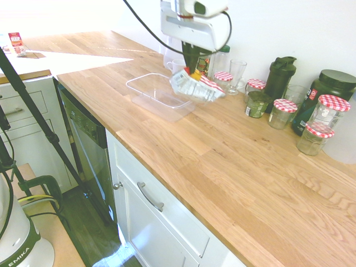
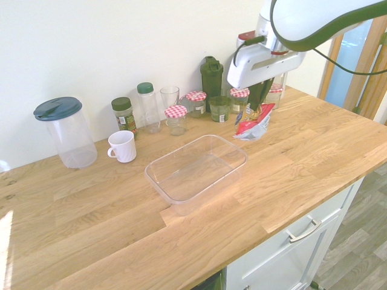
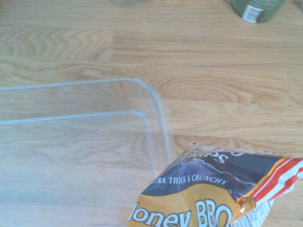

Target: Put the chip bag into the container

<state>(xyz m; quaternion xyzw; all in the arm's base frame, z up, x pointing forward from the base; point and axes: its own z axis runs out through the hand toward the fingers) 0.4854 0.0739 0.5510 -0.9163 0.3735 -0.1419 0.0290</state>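
Note:
My gripper is going to the clear plastic container. It will let go of the chip bag inside, around the middle of its bottom [image 1: 162, 89] [image 3: 52, 170].
My gripper [image 1: 192, 70] [image 2: 259, 109] is shut on the top edge of the chip bag [image 1: 197, 87] [image 2: 254, 124], a crumpled red, orange and silvery foil bag. The bag hangs above the wooden counter, just beside one end of the container [image 1: 157, 95] [image 2: 196, 165]. That container is a shallow clear plastic tub with nothing in it. The wrist view looks down on a rounded corner of the container [image 3: 158, 101] with the chip bag [image 3: 213, 189] printed "Honey BBQ" beside it.
Along the wall stand glass jars with red-checked lids [image 1: 320, 136] [image 2: 176, 118], a dark shaker bottle [image 1: 279, 77] [image 2: 211, 77], drinking glasses [image 1: 236, 75], a white mug [image 2: 123, 146] and a lidded clear canister [image 2: 68, 132]. The counter's front edge [image 1: 167, 183] drops to drawers.

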